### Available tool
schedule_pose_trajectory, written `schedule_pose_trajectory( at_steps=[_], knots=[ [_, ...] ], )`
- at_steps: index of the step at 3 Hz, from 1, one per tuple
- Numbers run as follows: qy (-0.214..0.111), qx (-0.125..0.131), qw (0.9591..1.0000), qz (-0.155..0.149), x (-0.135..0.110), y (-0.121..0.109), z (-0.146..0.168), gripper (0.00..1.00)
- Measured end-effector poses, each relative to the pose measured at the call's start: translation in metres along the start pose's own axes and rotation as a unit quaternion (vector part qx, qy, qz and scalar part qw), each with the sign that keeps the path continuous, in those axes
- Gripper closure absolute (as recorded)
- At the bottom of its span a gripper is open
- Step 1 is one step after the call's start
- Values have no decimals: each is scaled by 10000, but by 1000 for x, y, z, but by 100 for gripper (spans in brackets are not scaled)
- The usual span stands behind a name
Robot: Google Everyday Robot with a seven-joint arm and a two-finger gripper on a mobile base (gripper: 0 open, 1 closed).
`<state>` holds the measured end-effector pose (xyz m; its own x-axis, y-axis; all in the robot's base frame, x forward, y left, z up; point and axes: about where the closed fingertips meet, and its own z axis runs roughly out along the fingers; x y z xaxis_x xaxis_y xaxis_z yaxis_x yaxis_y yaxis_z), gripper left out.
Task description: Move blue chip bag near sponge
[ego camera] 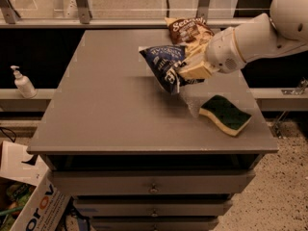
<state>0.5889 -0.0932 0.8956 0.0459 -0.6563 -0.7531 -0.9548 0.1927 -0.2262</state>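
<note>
I should set the blue chip bag on the table (pixel 187 82) between the sponge and the brown-and-tan chip bag.
The blue chip bag (pixel 163 65), dark navy with white lettering, hangs tilted above the grey table (pixel 110 105), held at its right edge. My gripper (pixel 188 70) comes in from the right on a white arm and is shut on the bag. The sponge (pixel 225 113), green top over pale yellow foam, lies flat on the table near the right front edge, a little below and to the right of the bag.
A brown-and-tan chip bag (pixel 188 31) lies at the table's back, behind my gripper. A white pump bottle (pixel 22 83) stands on a ledge at the left. A cardboard box (pixel 29 206) sits on the floor at lower left. Drawers are below the tabletop.
</note>
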Motion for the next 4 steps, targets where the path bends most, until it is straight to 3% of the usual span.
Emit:
schedule_pose_trajectory(
  at_steps=[3, 4],
  knots=[
    [226, -169, 9996, 89, 58, 6, -18, 100],
    [274, -210, 9993, 146, 70, 8, -19, 84]
  ],
)
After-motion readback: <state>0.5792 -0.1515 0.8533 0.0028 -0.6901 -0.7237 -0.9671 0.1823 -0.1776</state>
